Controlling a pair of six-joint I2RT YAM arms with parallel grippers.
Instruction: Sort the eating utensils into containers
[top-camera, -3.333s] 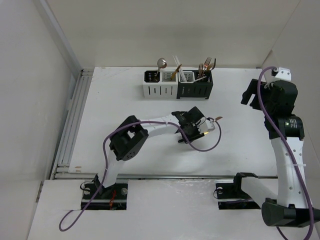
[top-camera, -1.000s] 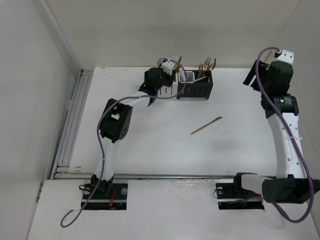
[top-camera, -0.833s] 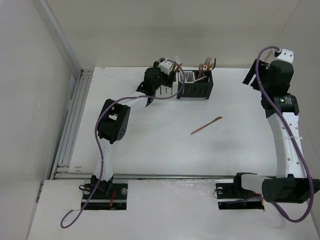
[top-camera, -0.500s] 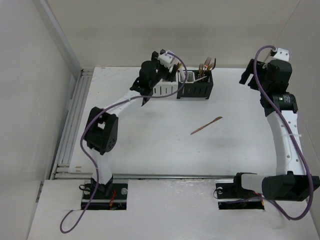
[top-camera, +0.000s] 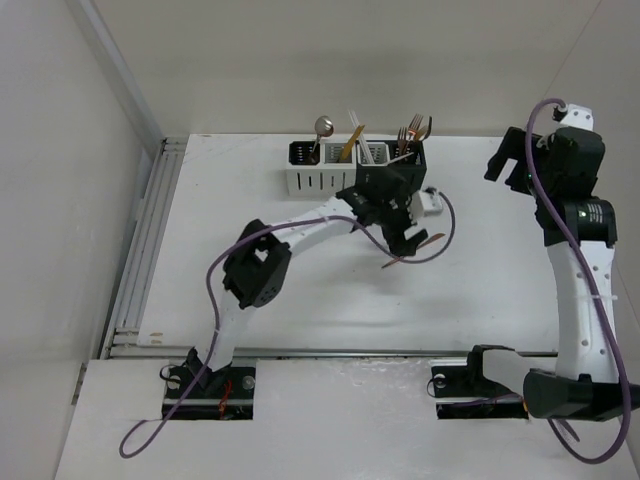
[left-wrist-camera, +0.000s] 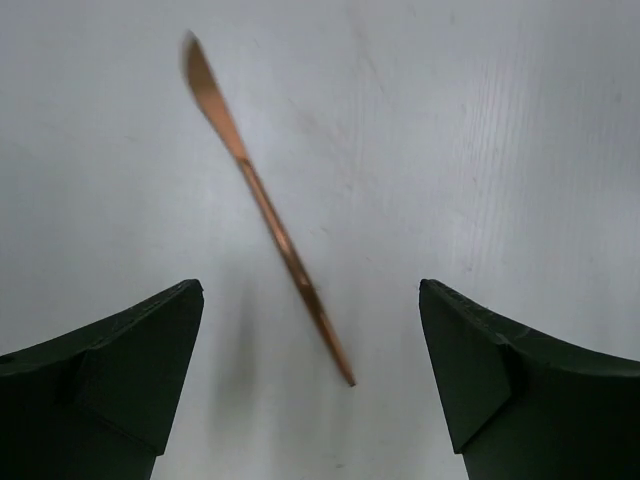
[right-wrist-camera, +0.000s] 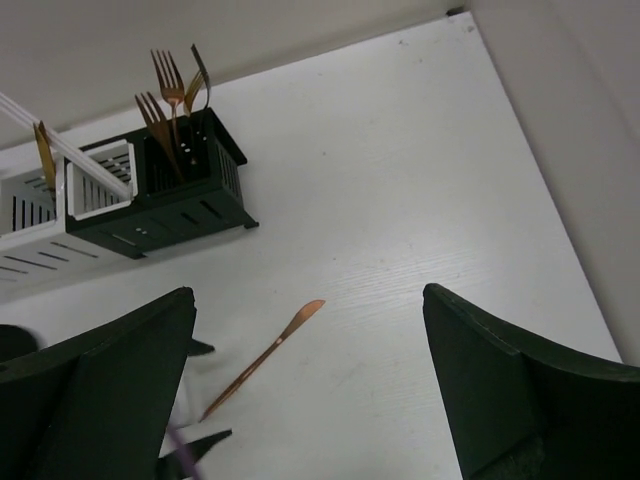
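Observation:
Next, my left gripper moves down to the middle of the copper knife's handle (top-camera: 408, 254) (left-wrist-camera: 283, 248) and closes there, so that the blade stays free.
A copper knife (left-wrist-camera: 268, 210) lies flat and slantwise on the white table, alone. My left gripper (left-wrist-camera: 310, 292) hovers over it, open, with the handle end between the dark fingers (left-wrist-camera: 110, 380) and untouched. From above, the left gripper (top-camera: 410, 238) covers only part of the knife (top-camera: 393, 265). The containers (top-camera: 340, 178), white and black joined in a row, stand at the back holding a spoon (top-camera: 323, 126), chopsticks (top-camera: 353, 124) and copper forks (top-camera: 413, 131). My right gripper (top-camera: 508, 165) hangs high at the right, open and empty, looking down on the knife (right-wrist-camera: 265, 357) and containers (right-wrist-camera: 160, 215).
The left arm's purple cable (top-camera: 440, 235) loops beside the knife. White walls enclose the table at the back and right (right-wrist-camera: 560, 150). A metal rail (top-camera: 145, 240) runs along the left edge. The tips of the left gripper (right-wrist-camera: 195, 445) show in the right wrist view.
My left arm has swung from the containers down to the knife at mid-table, and its jaws have spread wider. The right gripper has opened further and shifted slightly.

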